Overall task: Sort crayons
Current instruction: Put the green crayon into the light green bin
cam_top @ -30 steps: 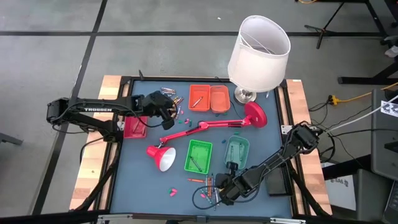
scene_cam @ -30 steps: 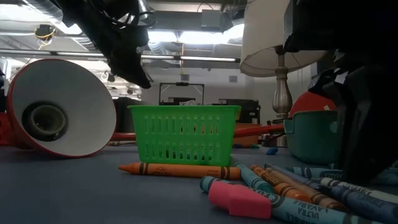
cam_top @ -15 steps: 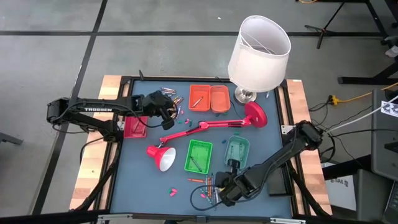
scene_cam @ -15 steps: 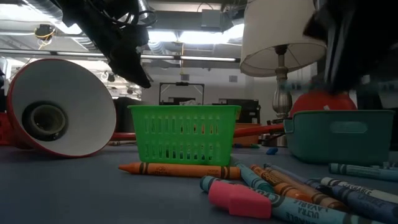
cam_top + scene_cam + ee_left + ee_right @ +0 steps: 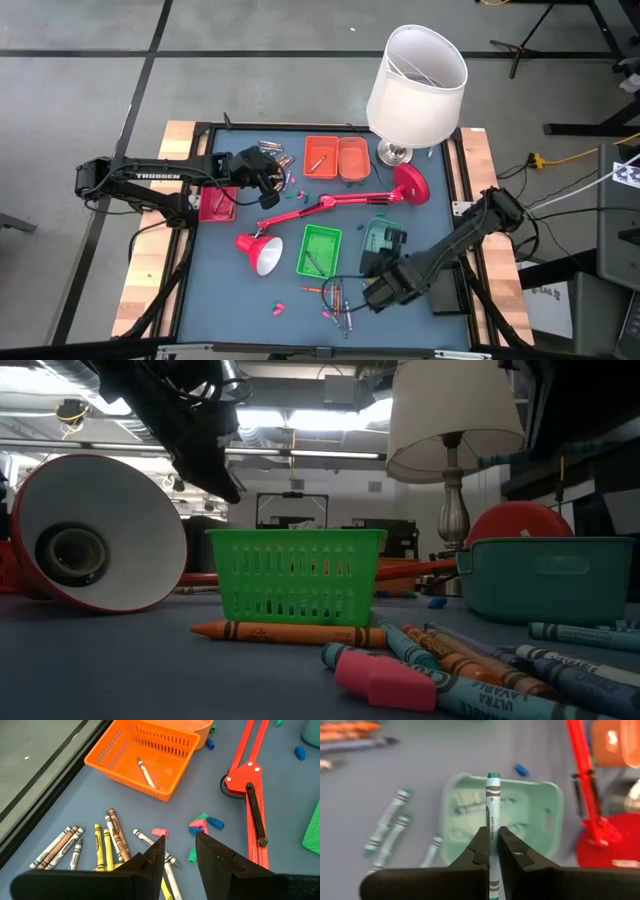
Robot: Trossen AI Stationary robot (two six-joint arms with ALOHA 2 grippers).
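Note:
Next, I close my left gripper on the body of the yellow crayon (image 5: 283, 179) (image 5: 165, 891) that lies next to the loose white crayons, closest to that gripper's open fingers.
My right gripper (image 5: 493, 841) is shut on a teal crayon (image 5: 493, 800) above the teal tray (image 5: 540, 805); in the high view it (image 5: 379, 268) hovers near that tray (image 5: 370, 230). More crayons (image 5: 336, 300) lie loose on the mat near the front edge, shown close up in the low view (image 5: 450, 660). My left gripper (image 5: 180, 845) stands open over a second group of crayons (image 5: 107, 842) at the far left (image 5: 272, 150), touching nothing. An orange basket (image 5: 145, 755) holds one crayon. My right gripper pinches the teal crayon's lower half (image 5: 493, 832) between its two fingers. The crayon lies along the fingers and sticks out past their tips. The fingers slant steeply down from above. The crayon is lifted clear, over the teal tray.
A red desk lamp (image 5: 330, 205) lies across the middle of the mat, its shade (image 5: 262, 252) near the green basket (image 5: 320, 250). A white-shaded table lamp (image 5: 415, 85) stands at the far right. Two orange trays (image 5: 336, 157) sit at the far side, a red tray (image 5: 217, 204) at the left.
My right gripper has risen from the crayons near the front edge with the teal crayon lifted clear, moved toward the teal tray and tipped further downward. My left arm has kept still.

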